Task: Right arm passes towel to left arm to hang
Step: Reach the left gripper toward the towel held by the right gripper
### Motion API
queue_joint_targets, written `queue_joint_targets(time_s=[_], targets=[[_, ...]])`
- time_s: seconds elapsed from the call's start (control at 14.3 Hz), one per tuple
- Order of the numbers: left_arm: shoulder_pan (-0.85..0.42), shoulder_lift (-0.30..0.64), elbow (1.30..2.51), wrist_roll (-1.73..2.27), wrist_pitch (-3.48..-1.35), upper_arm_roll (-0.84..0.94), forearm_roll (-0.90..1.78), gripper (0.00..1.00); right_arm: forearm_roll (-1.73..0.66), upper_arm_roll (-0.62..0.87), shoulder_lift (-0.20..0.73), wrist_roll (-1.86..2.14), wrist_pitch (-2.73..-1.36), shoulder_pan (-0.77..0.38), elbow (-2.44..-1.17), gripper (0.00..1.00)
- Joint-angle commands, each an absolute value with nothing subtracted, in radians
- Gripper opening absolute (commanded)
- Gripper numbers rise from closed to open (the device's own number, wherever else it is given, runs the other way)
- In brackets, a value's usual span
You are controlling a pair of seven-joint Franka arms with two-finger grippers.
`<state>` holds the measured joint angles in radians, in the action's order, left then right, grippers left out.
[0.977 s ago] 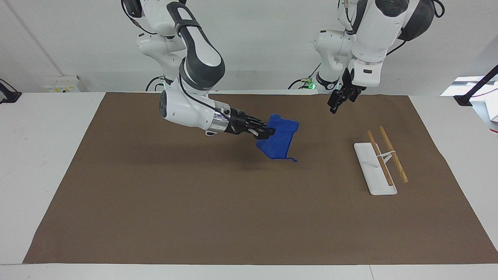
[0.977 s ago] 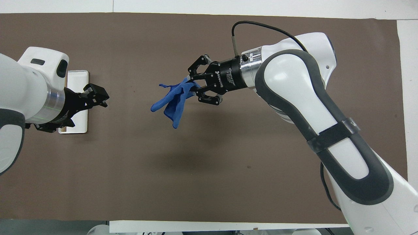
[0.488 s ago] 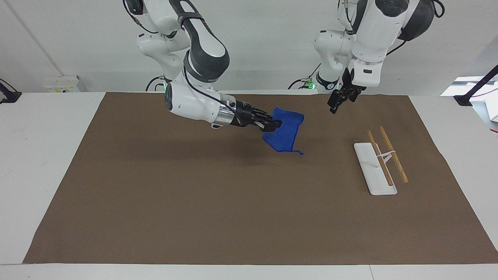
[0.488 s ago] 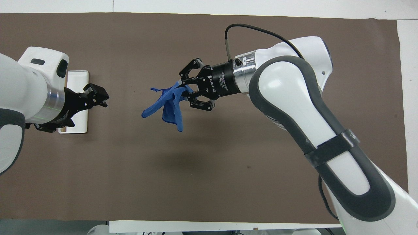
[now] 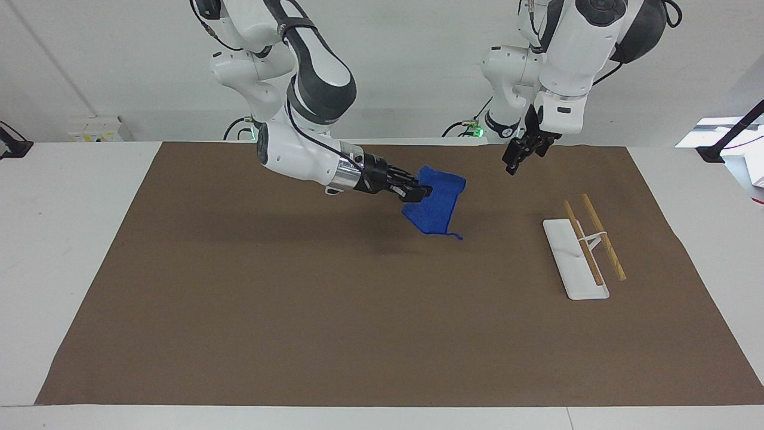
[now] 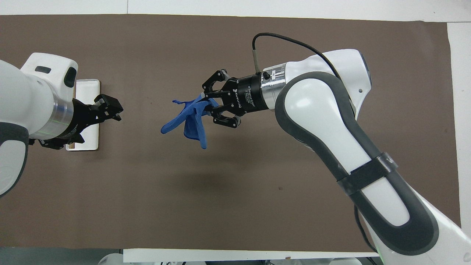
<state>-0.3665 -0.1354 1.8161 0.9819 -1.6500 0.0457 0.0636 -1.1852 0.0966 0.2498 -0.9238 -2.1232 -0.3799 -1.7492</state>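
Observation:
The blue towel's loose corner [image 6: 166,128] sticks out farthest toward the rack base, so my left gripper should go to it next and close there.
My right gripper [image 5: 422,192] is shut on the blue towel [image 5: 437,204] and holds it up over the middle of the brown mat; the towel hangs down from the fingers, a thread tail at its low corner. In the overhead view the right gripper [image 6: 210,106] grips one end of the towel [image 6: 186,119]. My left gripper [image 5: 513,162] waits in the air over the mat, toward the left arm's end, apart from the towel. It also shows in the overhead view [image 6: 110,110].
A white rack base [image 5: 570,257] with two wooden rods [image 5: 603,245] stands on the brown mat [image 5: 298,310] toward the left arm's end. In the overhead view the left arm partly covers the rack base [image 6: 88,92].
The right gripper has carried the towel up and a little toward the left arm's end, then nearly settled. The left arm has not moved.

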Motion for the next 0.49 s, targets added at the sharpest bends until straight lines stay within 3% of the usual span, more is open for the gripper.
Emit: queue_joint_targets(time_s=[0.0,0.42], targets=[[-0.430,-0.064,1.669,1.089,-1.503,0.025,0.110,1.00,-1.206,0.097,0.221,-0.917,-2.164,-0.393,-1.793,0.01],[-0.431,-0.066,1.689,1.190,-1.595,0.026,0.113,1.00,-1.206,0.097,0.213,-0.910,-2.169,-0.393,-1.809,0.01]])
